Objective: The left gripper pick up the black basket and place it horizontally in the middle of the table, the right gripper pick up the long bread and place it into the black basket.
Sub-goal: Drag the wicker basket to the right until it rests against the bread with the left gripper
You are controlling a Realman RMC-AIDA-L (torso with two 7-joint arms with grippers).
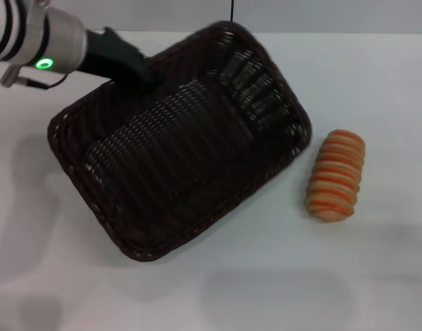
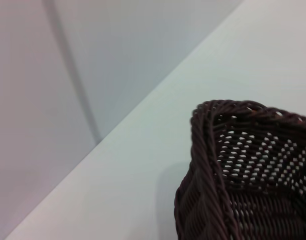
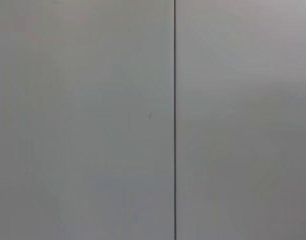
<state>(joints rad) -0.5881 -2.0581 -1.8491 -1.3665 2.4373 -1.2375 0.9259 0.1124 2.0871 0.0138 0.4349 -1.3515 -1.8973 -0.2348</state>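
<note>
The black basket will go down from my left gripper onto the table [image 1: 226, 114] near the table's far edge, against the long bread.
The black basket [image 1: 183, 152] is held tilted at a diagonal above the white table [image 1: 321, 289], left of centre, and it is empty. My left gripper [image 1: 143, 74] reaches in from the upper left and is shut on the basket's far-left rim. One corner of the basket [image 2: 243, 175] shows in the left wrist view, with a shadow on the table beside it. The long bread [image 1: 336, 176] lies on the table to the right of the basket, a short gap away. My right gripper is out of view.
The table's far edge meets a pale wall [image 2: 93, 75]. The right wrist view shows only a pale wall panel with a dark vertical seam [image 3: 174, 120].
</note>
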